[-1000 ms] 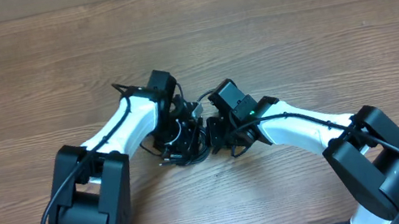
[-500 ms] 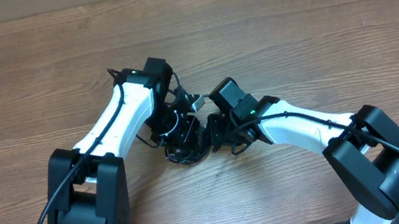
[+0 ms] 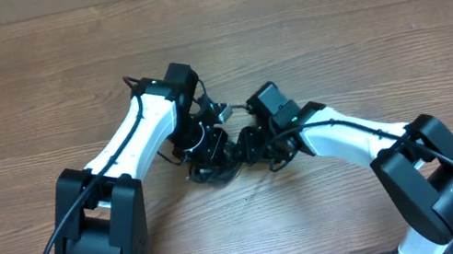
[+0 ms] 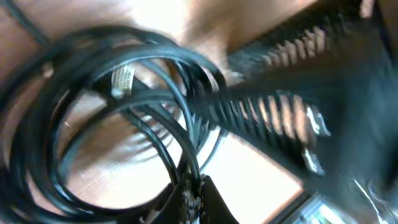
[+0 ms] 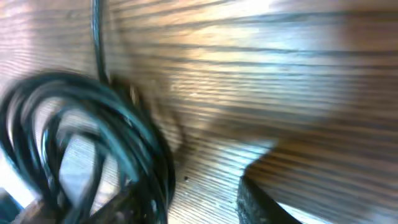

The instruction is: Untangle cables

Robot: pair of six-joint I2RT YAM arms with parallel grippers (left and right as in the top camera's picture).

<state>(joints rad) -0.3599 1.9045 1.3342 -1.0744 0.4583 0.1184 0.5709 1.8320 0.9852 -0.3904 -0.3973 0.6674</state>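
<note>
Wood fills my right gripper's gap and the coil lies against its finger, so it should shift and pinch the coil's near strands [image 5: 146, 152].
The cables [image 3: 211, 160] are a tight coil of thin black cord on the wood between my two arms. In the left wrist view the coil [image 4: 93, 124] fills the left side, with a silvery plug [image 4: 122, 79] inside it. My left gripper [image 4: 194, 200] is shut on several strands at the coil's edge. My right gripper [image 5: 196, 205] stands open, with bare wood between its fingers. The coil [image 5: 87, 124] lies against its left finger [image 5: 115, 210]. From overhead, the left gripper [image 3: 201, 143] is over the coil and the right gripper [image 3: 253, 146] is just to its right.
The wooden table [image 3: 360, 38] stretches out on all sides of the arms. My right arm's black ribbed gripper body [image 4: 280, 118] crosses the left wrist view close to the coil. A loose plug end [image 3: 225, 108] sticks out behind the coil.
My right gripper has opened, let go of the coil and drawn back a little to the right. The left gripper stays shut on the strands and has shifted the coil slightly.
</note>
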